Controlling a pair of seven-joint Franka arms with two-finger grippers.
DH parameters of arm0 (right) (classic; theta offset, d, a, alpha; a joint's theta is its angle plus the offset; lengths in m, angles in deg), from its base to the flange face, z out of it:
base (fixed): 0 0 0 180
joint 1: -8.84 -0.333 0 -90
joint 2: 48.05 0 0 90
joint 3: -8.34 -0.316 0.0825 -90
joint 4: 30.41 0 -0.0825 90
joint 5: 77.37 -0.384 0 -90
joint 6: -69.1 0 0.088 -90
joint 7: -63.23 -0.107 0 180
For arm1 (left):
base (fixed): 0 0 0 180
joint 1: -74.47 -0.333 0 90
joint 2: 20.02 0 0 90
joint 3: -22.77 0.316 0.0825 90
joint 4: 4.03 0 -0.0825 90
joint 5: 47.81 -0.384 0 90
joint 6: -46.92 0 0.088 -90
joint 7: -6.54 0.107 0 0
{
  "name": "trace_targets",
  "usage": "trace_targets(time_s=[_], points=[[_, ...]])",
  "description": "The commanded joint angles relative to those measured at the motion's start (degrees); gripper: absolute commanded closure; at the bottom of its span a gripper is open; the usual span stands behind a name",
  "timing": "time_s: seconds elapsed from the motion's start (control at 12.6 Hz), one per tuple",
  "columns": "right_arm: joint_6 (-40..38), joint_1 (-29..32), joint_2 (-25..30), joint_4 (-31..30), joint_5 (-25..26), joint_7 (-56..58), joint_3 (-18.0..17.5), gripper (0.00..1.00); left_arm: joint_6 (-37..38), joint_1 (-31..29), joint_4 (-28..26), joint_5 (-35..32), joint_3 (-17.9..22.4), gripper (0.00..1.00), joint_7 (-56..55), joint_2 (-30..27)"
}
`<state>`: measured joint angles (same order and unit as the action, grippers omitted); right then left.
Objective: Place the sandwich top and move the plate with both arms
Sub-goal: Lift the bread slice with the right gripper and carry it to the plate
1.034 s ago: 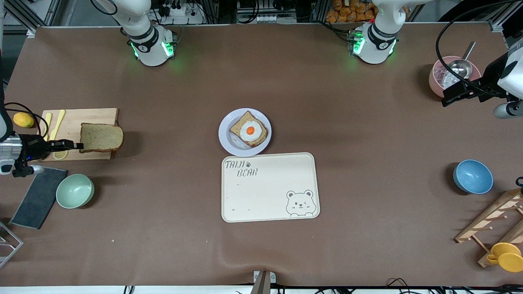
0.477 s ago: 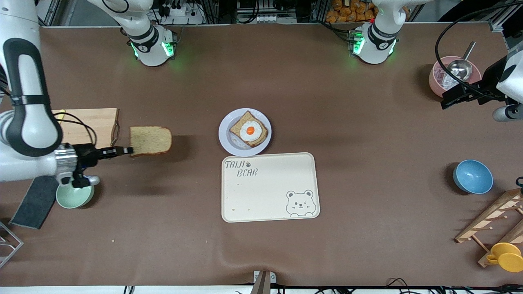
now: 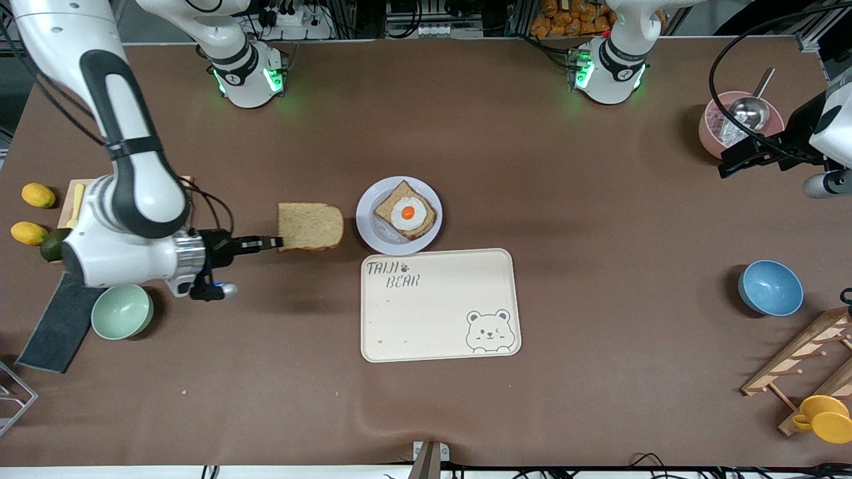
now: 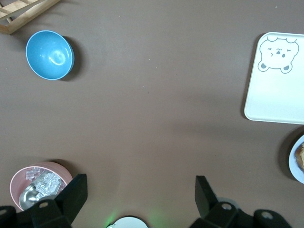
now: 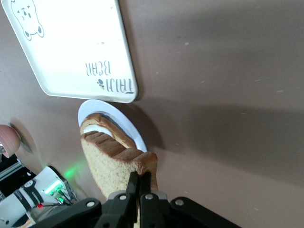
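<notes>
I will let go of the sandwich top with my right gripper on the fried egg [image 3: 408, 211] [image 5: 99, 129] that lies on the plate's bread slice. The sandwich top is held above the table now.
My right gripper [image 3: 274, 242] is shut on the edge of the sandwich top [image 3: 310, 227], a plain brown bread slice held flat in the air over the bare table beside the plate. In the right wrist view the slice [image 5: 111, 164] is pinched between the fingers [image 5: 141, 183]. The plate [image 3: 370, 199] is small, round and white-lavender and bears a bread slice with a fried egg [image 3: 406, 211]. My left gripper [image 3: 727, 164] is open and empty, up over the table's left-arm end by the pink bowl; its jaws stand wide apart in the left wrist view [image 4: 140, 192].
A cream bear tray [image 3: 439, 305] lies just nearer the camera than the plate. A cutting board [image 3: 70, 209], lemons [image 3: 38, 195], a green bowl [image 3: 122, 311] and a dark cloth [image 3: 54, 329] lie at the right arm's end. A pink bowl [image 3: 715, 130], blue bowl [image 3: 770, 287] and wooden rack [image 3: 802, 362] lie at the left arm's end.
My right gripper has carried the bread slice from over the cutting board toward the plate, stopping just short of it. The left arm has barely moved.
</notes>
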<state>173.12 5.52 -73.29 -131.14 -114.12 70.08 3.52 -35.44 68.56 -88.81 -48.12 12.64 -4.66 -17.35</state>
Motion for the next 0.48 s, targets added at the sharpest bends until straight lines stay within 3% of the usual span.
trace_targets(time_s=[0.0, 0.4], points=[[6.2, -4.7, 2.7, -5.4, -4.5, -2.2, 0.6, 1.0, -0.2, -0.2, -0.4, 0.0, -0.2, 0.0, 0.6, -0.7], [19.8, -15.5, 2.5, -11.4, -12.9, -5.0, 0.6, 1.0, -0.3, -0.3, -0.4, 0.1, -0.2, 0.0, 0.6, -0.7]])
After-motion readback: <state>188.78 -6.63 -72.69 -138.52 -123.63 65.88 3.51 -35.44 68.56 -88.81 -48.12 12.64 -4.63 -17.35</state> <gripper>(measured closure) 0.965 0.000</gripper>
